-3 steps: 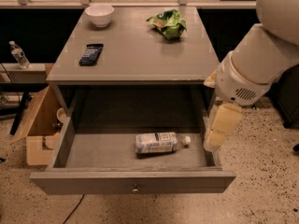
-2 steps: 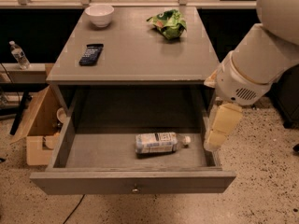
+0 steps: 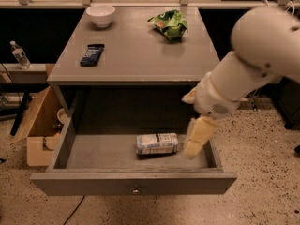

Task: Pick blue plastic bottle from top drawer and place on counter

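Next, the gripper needs to close around the middle of the blue plastic bottle (image 3: 178, 143) in the drawer, over the bottle's label.
The blue plastic bottle (image 3: 157, 143) lies on its side in the open top drawer (image 3: 93, 151), right of centre, with its pale blue-and-white label up. The drawer's knob (image 3: 136, 190) shows at the front centre. My gripper (image 3: 196, 142) hangs from the white arm (image 3: 243, 74) and reaches down into the drawer right at the bottle's right end, hiding the cap. It holds nothing that I can see. The counter (image 3: 136, 50) is the grey top above the drawer.
On the counter stand a white bowl (image 3: 101, 14) at the back left, a green snack bag (image 3: 169, 23) at the back right and a dark flat object (image 3: 92, 54) at the left. A slim water bottle (image 3: 19, 55) and a cardboard box (image 3: 37, 135) are left of the cabinet.
My arm has swung left and down. The gripper has moved from the drawer's right wall to the bottle's cap end. The bottle has not moved.
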